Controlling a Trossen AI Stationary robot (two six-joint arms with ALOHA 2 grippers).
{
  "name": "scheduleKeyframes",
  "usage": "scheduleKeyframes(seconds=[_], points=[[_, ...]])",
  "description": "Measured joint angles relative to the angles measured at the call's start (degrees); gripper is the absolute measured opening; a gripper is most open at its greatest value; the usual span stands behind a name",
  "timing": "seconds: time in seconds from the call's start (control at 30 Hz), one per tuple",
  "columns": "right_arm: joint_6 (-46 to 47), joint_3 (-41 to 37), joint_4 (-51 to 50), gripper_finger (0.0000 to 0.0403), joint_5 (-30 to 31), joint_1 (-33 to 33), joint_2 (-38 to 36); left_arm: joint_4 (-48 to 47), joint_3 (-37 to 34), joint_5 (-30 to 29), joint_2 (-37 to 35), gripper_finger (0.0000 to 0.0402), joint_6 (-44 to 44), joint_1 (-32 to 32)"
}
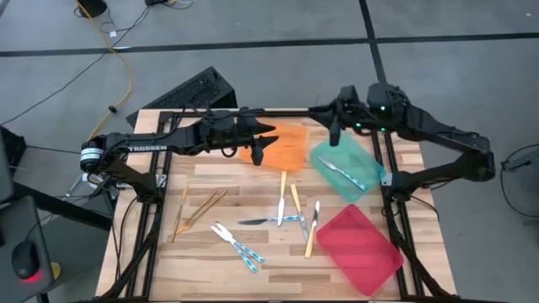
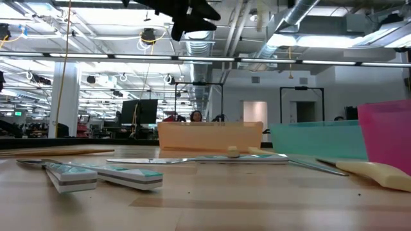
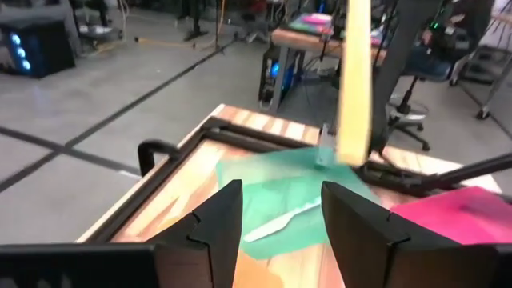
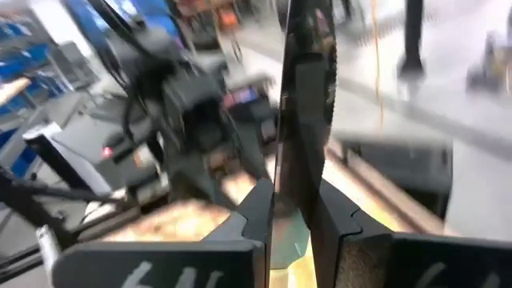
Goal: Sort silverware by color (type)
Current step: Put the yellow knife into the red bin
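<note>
Next, I release the yellow-handled utensil with my right gripper around the middle of the red tray [image 1: 366, 248].
My right gripper [image 1: 334, 135] is above the green tray [image 1: 349, 168] and shut on a yellow-handled utensil. The utensil's pale handle [image 3: 353, 80] hangs upright in the left wrist view. My left gripper [image 1: 259, 150] is open and empty above the orange tray [image 1: 285, 143]; its fingers show apart in its wrist view [image 3: 280, 216]. One blue-handled utensil [image 1: 341, 173] lies in the green tray. Gold utensils [image 1: 198, 210], blue-handled ones [image 1: 240, 244] and yellow-handled ones [image 1: 295, 200] lie flat on the table. My right gripper pinches the utensil between its two fingers, near its middle, where the blade meets the handle. The fingers point to the left and the utensil runs on below them. It hangs upright, lifted clear, its lower end [image 3: 350, 156] above the green tray.
A red tray [image 1: 358, 248] lies at the near right. A dark frame [image 1: 394, 210] runs around the wooden table. A knife [image 1: 261, 220] lies at the table's middle. People and desks show in the room beyond the table.
</note>
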Motion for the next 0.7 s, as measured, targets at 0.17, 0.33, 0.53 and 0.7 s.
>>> scheduleKeyframes(seconds=[0.17, 0.33, 0.53, 0.7], points=[[12.9, 0.0, -16.8, 0.0058, 0.1, 2.2, -3.3, -3.5, 0.0, -0.7, 0.0, 0.0155, -0.2, 0.3], [25.8, 0.0, -32.2, 0.0058, 1.6, 9.5, -4.0, -6.7, 0.0, 3.2, 0.0, 0.0155, -2.2, 2.0], [43.8, 0.0, -40.4, 0.0058, 6.8, 25.2, -2.2, -9.5, 0.0, 7.8, 0.0, 0.0155, -2.2, 3.6], [59.3, 0.0, -40.5, 0.0058, 13.2, 39.1, 1.5, -9.1, 0.0, 10.1, 0.0, 0.0155, -2.3, 5.0]])
